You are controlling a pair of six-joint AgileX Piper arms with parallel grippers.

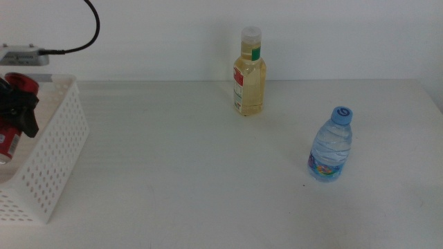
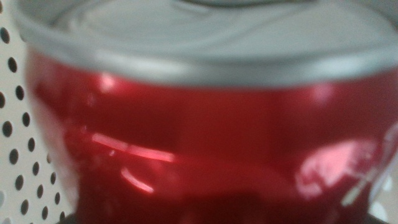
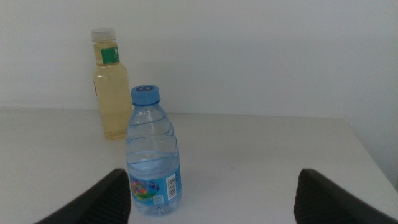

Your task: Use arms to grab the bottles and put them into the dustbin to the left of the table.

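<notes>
I will drop the red cola can with my left gripper inside the white dustbin [image 1: 25, 153], against its holed side facing the bottles. The can is now over the dustbin.
My left gripper [image 1: 19, 111] is at the far left, over the white perforated dustbin [image 1: 52, 162], and is shut on the red cola can [image 1: 7, 142]. The can [image 2: 205, 137] fills the left wrist view, with the dustbin's holed wall [image 2: 15, 124] beside it. The yellow-liquid bottle [image 1: 249, 72] with a white cap stands upright at the back of the table [image 1: 194, 194]. The small blue-capped water bottle [image 1: 331, 149] stands upright at the right. My right gripper [image 3: 214, 205] is open and empty, out of the middle view, facing the water bottle [image 3: 153, 155] with the yellow bottle [image 3: 111, 87] behind it.
A black cable [image 1: 86, 34] and a grey part of the left arm [image 1: 24, 55] hang above the dustbin. The table's right edge [image 1: 432, 104] is well away from the water bottle. A white wall stands behind the table.
</notes>
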